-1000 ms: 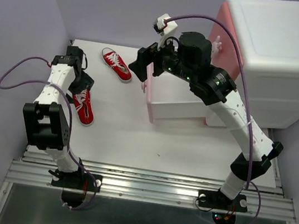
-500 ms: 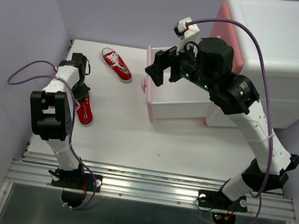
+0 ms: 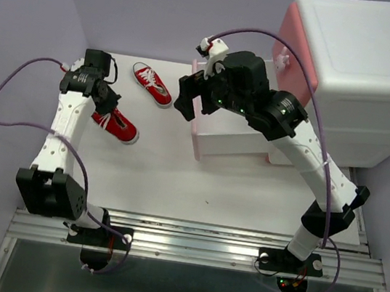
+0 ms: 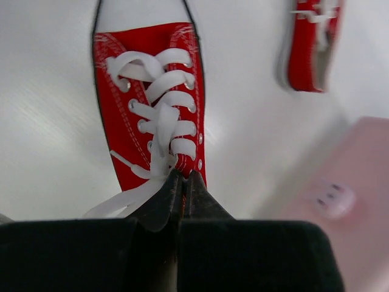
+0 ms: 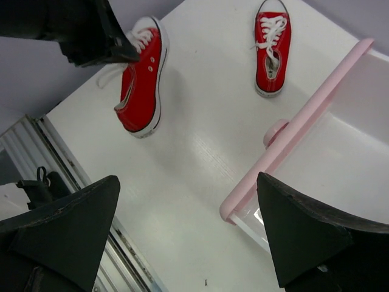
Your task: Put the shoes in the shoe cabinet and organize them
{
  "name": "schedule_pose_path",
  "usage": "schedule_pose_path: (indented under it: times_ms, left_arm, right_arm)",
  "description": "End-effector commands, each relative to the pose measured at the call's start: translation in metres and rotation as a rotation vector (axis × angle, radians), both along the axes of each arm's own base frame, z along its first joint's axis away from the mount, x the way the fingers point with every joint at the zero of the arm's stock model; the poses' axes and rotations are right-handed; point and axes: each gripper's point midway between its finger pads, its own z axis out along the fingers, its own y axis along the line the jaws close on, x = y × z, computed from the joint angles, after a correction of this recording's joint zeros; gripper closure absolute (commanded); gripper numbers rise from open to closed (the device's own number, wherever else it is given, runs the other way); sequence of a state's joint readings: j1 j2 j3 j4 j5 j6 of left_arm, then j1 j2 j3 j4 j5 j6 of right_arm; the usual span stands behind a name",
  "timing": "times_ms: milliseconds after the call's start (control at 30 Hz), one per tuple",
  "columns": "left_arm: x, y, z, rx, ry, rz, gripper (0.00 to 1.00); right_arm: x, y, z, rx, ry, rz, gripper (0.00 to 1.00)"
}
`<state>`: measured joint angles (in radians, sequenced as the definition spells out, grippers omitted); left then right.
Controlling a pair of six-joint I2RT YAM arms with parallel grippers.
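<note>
I should release the red shoe with my left gripper inside the pulled-out drawer point(image 3: 246, 132), along the near side of the drawer.
My left gripper point(image 3: 102, 108) point(image 4: 184, 178) is shut on the top of a red shoe point(image 3: 120, 127) point(image 4: 151, 103) point(image 5: 142, 79) with white laces, at the left of the table. The shoe hangs tilted from the jaws, its toe pointing away from them. A second red shoe point(image 3: 153, 84) point(image 4: 310, 46) point(image 5: 271, 51) lies on the table further back. The white shoe cabinet point(image 3: 371, 69) stands at the right with a pink-fronted drawer point(image 3: 227, 137) point(image 5: 307, 118) pulled out. My right gripper point(image 3: 186, 99) point(image 5: 188, 228) hovers open above the drawer's front left corner, holding nothing.
The drawer's pale knob point(image 5: 275, 131) point(image 4: 333, 198) sticks out toward the shoes. A grey wall borders the table on the left and at the back. The metal rail point(image 3: 195, 245) carrying both arm bases runs along the near edge.
My left gripper closed on the nearer red shoe and swung it, so its heel now points right. The right arm rose, then came back down over the drawer front.
</note>
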<state>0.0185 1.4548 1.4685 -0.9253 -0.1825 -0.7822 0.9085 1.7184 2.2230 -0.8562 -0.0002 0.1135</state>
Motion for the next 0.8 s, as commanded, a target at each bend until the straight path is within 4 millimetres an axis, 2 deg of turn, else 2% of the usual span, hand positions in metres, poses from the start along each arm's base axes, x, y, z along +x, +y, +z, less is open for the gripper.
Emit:
schedule_pose_path:
  times_ms: [0,67,100,133,167,200,233,267,300,333,367,400,433,467,500,533,567,600,633,767]
  left_arm:
    - [-0.013,-0.02,0.092,-0.077,-0.244,0.088,1.0]
    - [-0.014,-0.036,0.117,-0.144,-0.318,0.104,1.0]
    - [-0.009,-0.045,0.143,-0.214,-0.401,0.136,1.0]
    - [-0.005,-0.054,0.156,-0.246,-0.435,0.144,1.0]
    - [-0.004,-0.075,0.184,-0.294,-0.496,0.113,1.0]
    - [0.0,-0.086,0.196,-0.323,-0.523,0.108,1.0]
    - [0.013,-0.098,0.198,-0.345,-0.52,0.129,1.0]
    - [0.016,-0.11,0.225,-0.387,-0.577,0.115,1.0]
    - [0.028,-0.134,0.218,-0.401,-0.544,0.085,1.0]
    - [0.032,-0.145,0.227,-0.423,-0.56,0.076,1.0]
    - [0.038,-0.155,0.235,-0.45,-0.581,0.088,1.0]
    - [0.037,-0.164,0.265,-0.505,-0.652,0.08,1.0]
    - [0.047,-0.188,0.264,-0.532,-0.645,0.056,1.0]
    - [0.049,-0.197,0.272,-0.585,-0.667,0.095,1.0]
    - [0.051,-0.207,0.284,-0.636,-0.7,0.102,1.0]
    - [0.051,-0.226,0.283,-0.671,-0.698,0.092,1.0]
    - [0.053,-0.236,0.284,-0.708,-0.704,0.099,1.0]
    - [0.058,-0.248,0.275,-0.715,-0.695,0.098,1.0]
    - [0.059,-0.266,0.278,-0.756,-0.708,0.082,1.0]
    - [0.077,-0.306,0.273,-0.821,-0.709,0.06,1.0]
  right_arm:
    - [0.002,0.004,0.0,-0.005,0.01,-0.041,0.0]
    - [0.009,-0.002,0.005,0.026,0.005,-0.111,0.0]
    - [0.017,-0.01,0.001,0.017,0.0,-0.179,0.0]
    - [0.018,-0.017,0.013,0.057,-0.015,-0.212,0.0]
    - [0.024,-0.028,0.018,0.067,-0.035,-0.283,0.0]
    - [0.027,-0.035,0.021,0.084,-0.042,-0.331,0.0]
    - [0.031,-0.042,0.016,0.098,-0.029,-0.392,0.0]
    - [0.03,-0.055,0.033,0.154,-0.053,-0.439,0.0]
    - [0.033,-0.068,0.038,0.167,-0.075,-0.504,0.0]
    - [0.034,-0.075,0.037,0.173,-0.081,-0.531,0.0]
    - [0.033,-0.08,0.046,0.205,-0.097,-0.55,0.0]
    - [0.028,-0.096,0.061,0.24,-0.121,-0.581,0.0]
    - [0.026,-0.103,0.067,0.261,-0.132,-0.6,0.0]
    - [0.025,-0.11,0.07,0.284,-0.133,-0.624,0.0]
    - [0.02,-0.131,0.082,0.327,-0.147,-0.69,0.0]
    - [0.017,-0.14,0.086,0.362,-0.14,-0.722,0.0]
    - [0.015,-0.148,0.086,0.369,-0.143,-0.747,0.0]
    - [0.012,-0.156,0.091,0.387,-0.149,-0.761,0.0]
    - [0.004,-0.167,0.1,0.419,-0.158,-0.76,0.0]
    - [-0.01,-0.179,0.125,0.502,-0.2,-0.72,0.0]
